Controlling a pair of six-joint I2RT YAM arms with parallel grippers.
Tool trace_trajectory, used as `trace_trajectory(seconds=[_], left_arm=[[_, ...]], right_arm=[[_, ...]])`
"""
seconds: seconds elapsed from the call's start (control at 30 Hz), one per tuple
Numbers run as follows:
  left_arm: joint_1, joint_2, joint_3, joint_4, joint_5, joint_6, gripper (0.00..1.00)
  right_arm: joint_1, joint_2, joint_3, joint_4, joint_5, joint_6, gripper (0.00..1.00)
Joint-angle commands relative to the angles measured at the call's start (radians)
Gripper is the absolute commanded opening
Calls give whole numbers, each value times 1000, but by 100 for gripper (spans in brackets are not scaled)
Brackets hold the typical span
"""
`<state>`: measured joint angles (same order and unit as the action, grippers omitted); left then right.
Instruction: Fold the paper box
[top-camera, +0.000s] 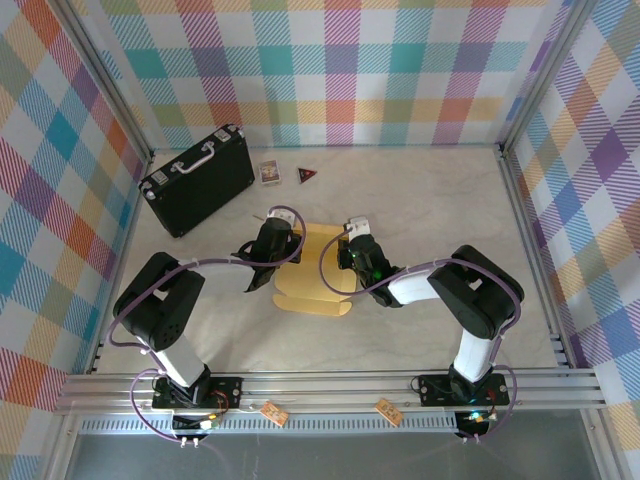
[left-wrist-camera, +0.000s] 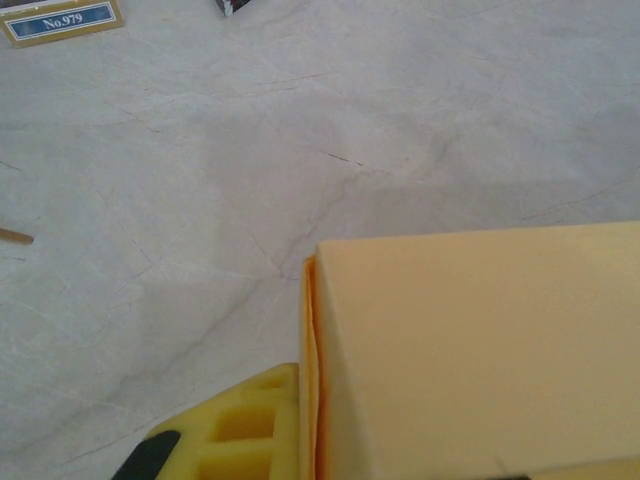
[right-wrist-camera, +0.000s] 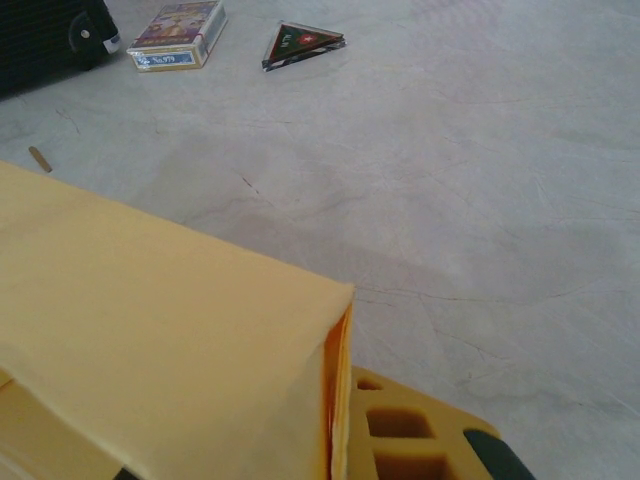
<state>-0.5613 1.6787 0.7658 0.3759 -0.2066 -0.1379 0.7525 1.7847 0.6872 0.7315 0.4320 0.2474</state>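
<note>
The top panel covers my left gripper's inner finger at the box's doubled side, so it should open, back off and pinch that side by the panel's near edge (left-wrist-camera: 580, 468).
The mustard-yellow paper box (top-camera: 322, 282) lies mid-table, its far part raised between the two grippers and its near flaps flat on the table. My left gripper (top-camera: 289, 250) is at the box's left wall. In the left wrist view its yellow finger (left-wrist-camera: 245, 425) presses on the outside of that doubled wall (left-wrist-camera: 312, 360), and the top panel (left-wrist-camera: 480, 340) hides the other finger. My right gripper (top-camera: 348, 255) is at the right wall. There its finger (right-wrist-camera: 410, 425) lies against the wall's edge (right-wrist-camera: 338, 390), with the panel (right-wrist-camera: 160, 330) covering the rest. Both look shut on the walls.
A black hard case (top-camera: 197, 178) with a pale handle lies at the back left. A card deck (top-camera: 269, 172) and a dark triangular piece (top-camera: 307, 175) sit beyond the box. A small wooden stick (right-wrist-camera: 40, 158) lies on the marbled tabletop. Plaid walls enclose the table.
</note>
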Motion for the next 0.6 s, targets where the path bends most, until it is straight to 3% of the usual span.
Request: trace_trajectory(seconds=[0.0,0.07,0.37,0.43,0.53,0.57], left_arm=[[2,23,10,-8,4,-29,21],[0,21,-1,-8,4,-37,31],[-14,62,-22,-15,21,-58,29],[-16,73,-26,-9,21,-58,22],[-16,91,-23,-11,6,-57,0],[-16,94,-19,-15,2,-58,0]], right_arm=[[2,-3,9,-6,-46,10,0],[2,-2,11,-6,-48,10,0],[2,-1,12,-9,-52,13,0],[2,-2,12,-9,-52,16,0],[2,-2,13,-9,-55,16,0],[2,-2,12,-8,-55,15,0]])
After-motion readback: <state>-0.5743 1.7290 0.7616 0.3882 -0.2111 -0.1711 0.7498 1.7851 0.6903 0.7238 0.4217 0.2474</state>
